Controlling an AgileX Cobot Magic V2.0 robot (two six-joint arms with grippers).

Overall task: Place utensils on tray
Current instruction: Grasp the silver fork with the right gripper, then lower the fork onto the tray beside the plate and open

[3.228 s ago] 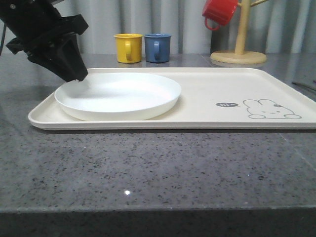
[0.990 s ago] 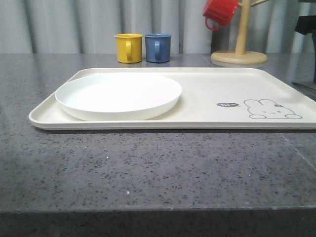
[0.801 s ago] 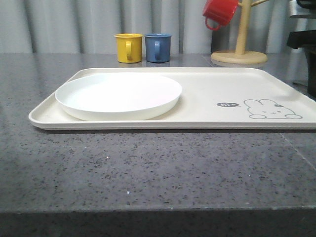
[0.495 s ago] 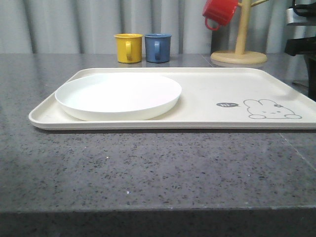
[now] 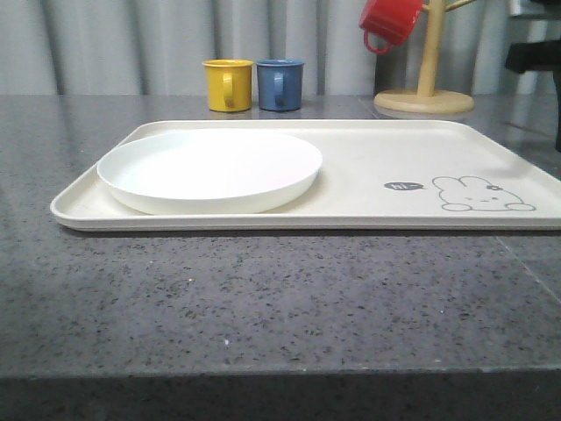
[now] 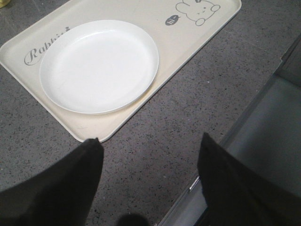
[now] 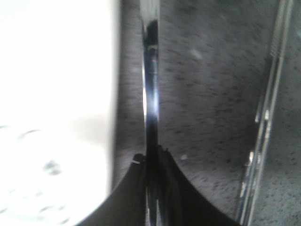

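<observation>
Next, my right gripper lets go of the steel utensil on the tray (image 5: 367,174), between the white plate and the bunny drawing.
The cream tray (image 5: 368,149) lies across the table, and the round white plate (image 5: 210,167) sits on its left half. In the left wrist view my left gripper (image 6: 150,140) hangs open over bare table just off a corner of the tray (image 6: 188,42), with the plate (image 6: 99,66) beyond it. My right gripper (image 7: 151,162) is shut on a slim shiny steel utensil (image 7: 151,94), which I see edge-on with its head out of view. It hangs over the table beside the tray's (image 7: 56,94) bright edge. Part of the right arm (image 5: 536,57) shows at the far right.
A yellow mug (image 5: 228,84) and a blue mug (image 5: 280,84) stand behind the tray. A red mug (image 5: 390,21) hangs on a wooden mug tree (image 5: 425,88) at the back right. A shiny metal strip (image 7: 263,117) runs along the table near my right gripper.
My left arm, which stood over the plate's left rim, has drawn back out of the front view. My right arm has come in at the right edge. The plate and tray have not moved.
</observation>
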